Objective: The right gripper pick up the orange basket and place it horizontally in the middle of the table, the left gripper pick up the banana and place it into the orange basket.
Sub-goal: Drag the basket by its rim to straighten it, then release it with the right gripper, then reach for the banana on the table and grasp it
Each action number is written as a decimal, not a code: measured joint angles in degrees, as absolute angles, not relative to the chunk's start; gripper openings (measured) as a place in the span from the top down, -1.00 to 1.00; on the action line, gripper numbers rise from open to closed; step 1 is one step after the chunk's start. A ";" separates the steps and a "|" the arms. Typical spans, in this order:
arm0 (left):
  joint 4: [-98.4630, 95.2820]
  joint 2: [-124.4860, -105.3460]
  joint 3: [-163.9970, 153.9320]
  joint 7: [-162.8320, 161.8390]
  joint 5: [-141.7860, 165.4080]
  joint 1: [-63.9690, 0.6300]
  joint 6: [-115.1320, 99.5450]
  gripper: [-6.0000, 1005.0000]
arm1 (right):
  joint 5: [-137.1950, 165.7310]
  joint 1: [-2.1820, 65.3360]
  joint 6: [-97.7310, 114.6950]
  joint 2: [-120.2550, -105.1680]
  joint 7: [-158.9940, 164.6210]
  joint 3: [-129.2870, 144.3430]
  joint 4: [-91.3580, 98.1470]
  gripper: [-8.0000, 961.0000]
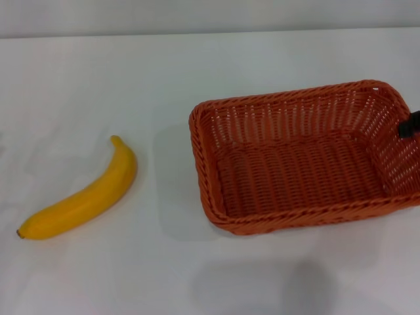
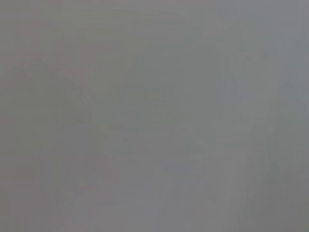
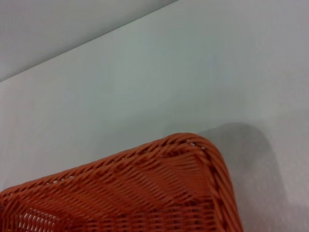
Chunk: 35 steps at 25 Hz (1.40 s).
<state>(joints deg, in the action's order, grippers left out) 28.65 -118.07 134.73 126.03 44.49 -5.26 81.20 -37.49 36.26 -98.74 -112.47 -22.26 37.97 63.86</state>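
Note:
I need to next move my left gripper to the yellow banana's middle (image 1: 95,197), halfway from its stem to its other end, and close it there.
The orange basket (image 1: 302,157) fills the right half of the head view, open side up, its long side running left to right. A shadow on the table (image 1: 197,65) lies to its left and in front of it, and the basket rests on the surface. At its right rim, a black piece of my right gripper (image 1: 410,125) holds the wall at the picture's edge. The right wrist view shows one braided corner of the basket (image 3: 145,193) close up. The yellow banana (image 1: 82,197) lies on the table at the left, stem toward the back. My left gripper is out of view.
The table's far edge (image 1: 210,34) meets a grey wall at the back. White tabletop lies between banana and basket and along the front. The left wrist view holds only a plain grey surface.

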 joint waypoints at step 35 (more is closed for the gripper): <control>78.92 -113.36 137.72 57.61 127.35 -23.76 103.01 -0.57 | -61.75 24.03 -90.53 -108.21 -65.91 20.17 64.37 -0.74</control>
<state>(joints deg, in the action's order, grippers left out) 78.92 -113.36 137.72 57.61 127.35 -23.76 103.01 -61.75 24.03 -90.53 -108.21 -65.91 20.17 64.37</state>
